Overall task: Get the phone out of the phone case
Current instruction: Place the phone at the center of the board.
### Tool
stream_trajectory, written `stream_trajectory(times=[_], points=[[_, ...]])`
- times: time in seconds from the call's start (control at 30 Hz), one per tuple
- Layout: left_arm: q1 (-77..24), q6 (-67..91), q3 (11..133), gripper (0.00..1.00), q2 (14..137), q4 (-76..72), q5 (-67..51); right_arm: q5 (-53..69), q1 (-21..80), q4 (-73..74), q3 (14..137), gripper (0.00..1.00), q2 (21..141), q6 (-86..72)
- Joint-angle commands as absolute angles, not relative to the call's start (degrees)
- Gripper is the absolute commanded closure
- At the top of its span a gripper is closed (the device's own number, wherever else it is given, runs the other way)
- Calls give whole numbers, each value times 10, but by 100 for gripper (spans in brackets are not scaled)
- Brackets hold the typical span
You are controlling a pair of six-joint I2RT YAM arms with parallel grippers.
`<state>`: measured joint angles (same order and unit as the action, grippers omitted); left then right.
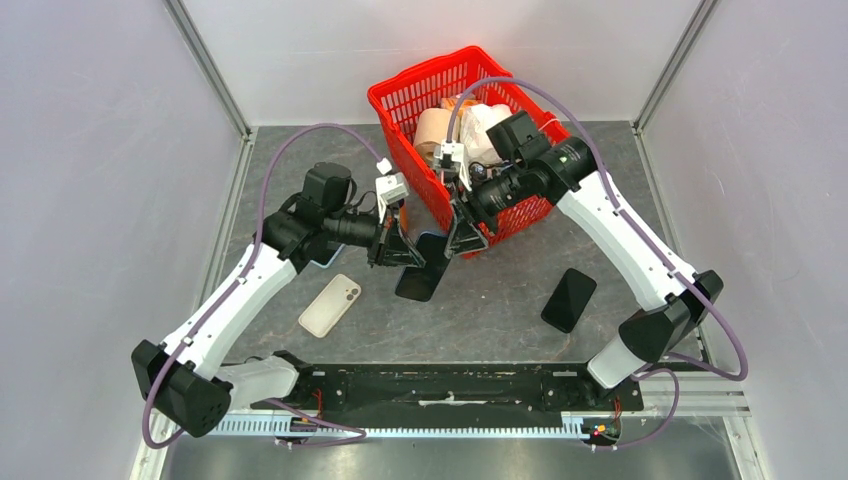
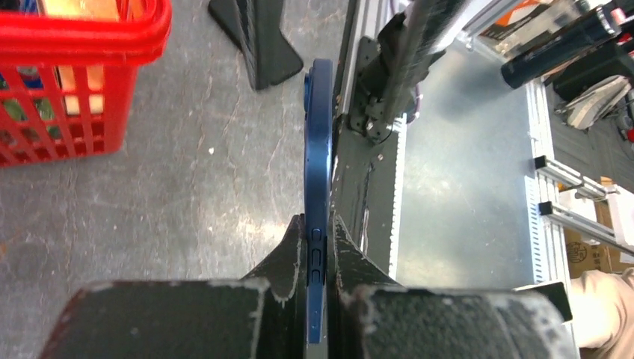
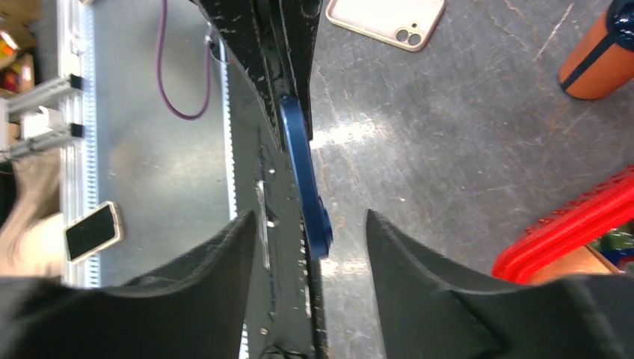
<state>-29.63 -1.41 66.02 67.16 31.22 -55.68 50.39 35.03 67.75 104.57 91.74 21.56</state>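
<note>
The left gripper needs to set the bare blue phone, now held screen-up above the table, down on the table (image 1: 387, 308) close beside the beige phone case.
The bare blue phone (image 1: 421, 272) is held screen-up above the table, dark face showing in the top view. My left gripper (image 1: 398, 250) is shut on its left end. In the left wrist view the fingers (image 2: 295, 243) pinch the blue phone (image 2: 318, 134) at its side buttons. My right gripper (image 1: 463, 240) is open at the blue phone's other end. In the right wrist view the blue phone runs edge-on, its tip between my open right gripper's (image 3: 308, 224) jaws without touching them.
A red basket (image 1: 400, 95) with rolls and bags stands behind the grippers. A beige phone case (image 1: 329, 304) lies at the left and shows in the right wrist view (image 3: 385, 19). A black phone (image 1: 568, 298) lies at the right. The black base rail (image 1: 450, 385) runs along the near edge.
</note>
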Motion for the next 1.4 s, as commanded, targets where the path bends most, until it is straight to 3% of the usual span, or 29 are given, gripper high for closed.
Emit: stream_trajectory(times=[0.0, 0.1, 0.33, 0.63, 1.37], points=[[-293, -132, 685, 98, 672, 439, -528, 471, 352, 659, 1031, 32, 876, 214], [-289, -203, 686, 98, 677, 523, -494, 455, 351, 657, 1024, 23, 865, 218], [-258, -261, 638, 98, 694, 602, -433, 443, 349, 656, 1025, 18, 860, 219], [-250, -294, 612, 98, 744, 623, -368, 431, 348, 654, 1018, 15, 854, 215], [-202, -205, 666, 98, 962, 596, -395, 423, 342, 644, 999, 13, 859, 213]])
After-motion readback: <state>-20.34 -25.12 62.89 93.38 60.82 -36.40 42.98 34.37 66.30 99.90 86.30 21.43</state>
